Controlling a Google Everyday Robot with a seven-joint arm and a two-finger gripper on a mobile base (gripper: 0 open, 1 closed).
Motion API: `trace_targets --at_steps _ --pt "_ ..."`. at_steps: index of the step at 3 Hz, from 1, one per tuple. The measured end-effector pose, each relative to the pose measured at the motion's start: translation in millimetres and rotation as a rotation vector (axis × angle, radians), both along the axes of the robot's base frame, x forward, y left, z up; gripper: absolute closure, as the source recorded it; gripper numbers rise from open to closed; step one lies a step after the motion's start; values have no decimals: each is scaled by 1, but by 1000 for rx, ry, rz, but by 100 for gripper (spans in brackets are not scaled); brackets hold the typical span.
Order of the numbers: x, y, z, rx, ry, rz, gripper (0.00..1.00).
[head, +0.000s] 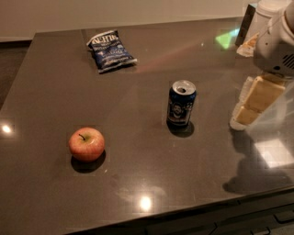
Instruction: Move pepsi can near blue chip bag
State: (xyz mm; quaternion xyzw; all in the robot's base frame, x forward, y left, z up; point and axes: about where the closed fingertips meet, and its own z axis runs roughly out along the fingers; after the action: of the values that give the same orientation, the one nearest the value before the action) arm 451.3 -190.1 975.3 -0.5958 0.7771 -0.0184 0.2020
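The can's silver top sits just above the upper part of the pepsi can (182, 95). Next, my gripper closes on that upper part.
The pepsi can (181, 103) stands upright near the middle of the dark table (138, 174), its silver top facing up. The blue chip bag (109, 50) lies flat at the far left of the table, well away from the can. My gripper (251, 106) hangs at the right side, a little above the table and to the right of the can, not touching it. It holds nothing that I can see.
A red apple (86, 143) sits at the front left. The white arm housing (275, 43) fills the upper right. A white container (264, 13) stands at the far right corner. The table's front edge runs along the bottom.
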Motion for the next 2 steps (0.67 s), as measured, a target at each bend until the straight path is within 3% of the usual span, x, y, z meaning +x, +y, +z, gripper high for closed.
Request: trace_targets --at_steps 2 --pt "22 45 -24 100 1 -10 0"
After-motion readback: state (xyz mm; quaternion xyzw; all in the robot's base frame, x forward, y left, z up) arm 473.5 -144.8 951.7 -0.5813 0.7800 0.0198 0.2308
